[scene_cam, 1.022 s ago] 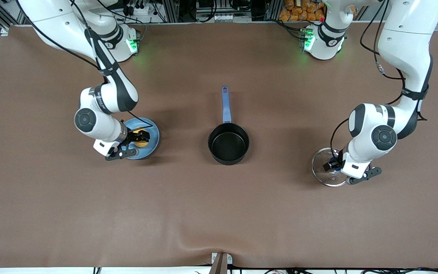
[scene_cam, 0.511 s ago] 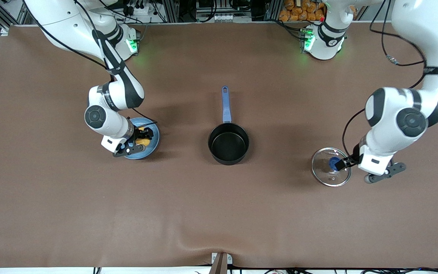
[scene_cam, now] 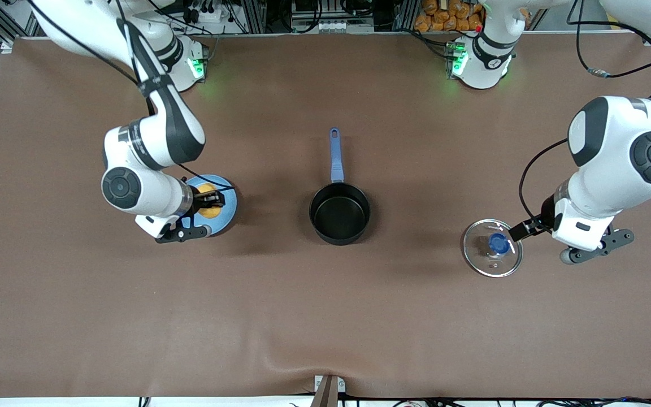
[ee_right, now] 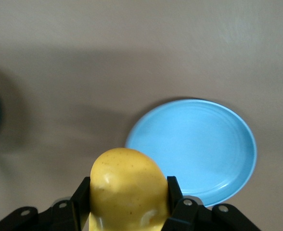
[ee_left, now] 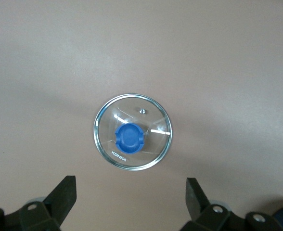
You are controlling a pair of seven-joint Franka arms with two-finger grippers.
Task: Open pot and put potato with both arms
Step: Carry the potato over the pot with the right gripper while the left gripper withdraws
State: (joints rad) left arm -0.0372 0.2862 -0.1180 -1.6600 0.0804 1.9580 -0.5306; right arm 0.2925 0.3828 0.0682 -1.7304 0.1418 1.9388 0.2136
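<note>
Next, I release the yellow potato from my right gripper near the middle of the open black pot's bottom [scene_cam: 343,221]. The potato is now held above the blue plate.
The black pot [scene_cam: 339,213] stands open at mid-table, its blue handle [scene_cam: 335,154] pointing toward the robots' bases. Its glass lid [scene_cam: 492,247] with the blue knob lies flat on the table toward the left arm's end; it also shows in the left wrist view [ee_left: 132,138]. My left gripper [scene_cam: 524,230] is open and empty, raised beside the lid. My right gripper [scene_cam: 211,203] is shut on the yellow potato [scene_cam: 208,204] and holds it above the blue plate [scene_cam: 228,204]. In the right wrist view the potato [ee_right: 129,188] sits between the fingers, with the plate [ee_right: 204,144] below.
The brown table cover [scene_cam: 325,316] is bare between the plate, the pot and the lid. A small clamp [scene_cam: 328,389] sits at the table edge nearest the front camera.
My left gripper has let go of the lid's knob and risen away from it. My right gripper has closed on the potato and lifted it off the plate.
</note>
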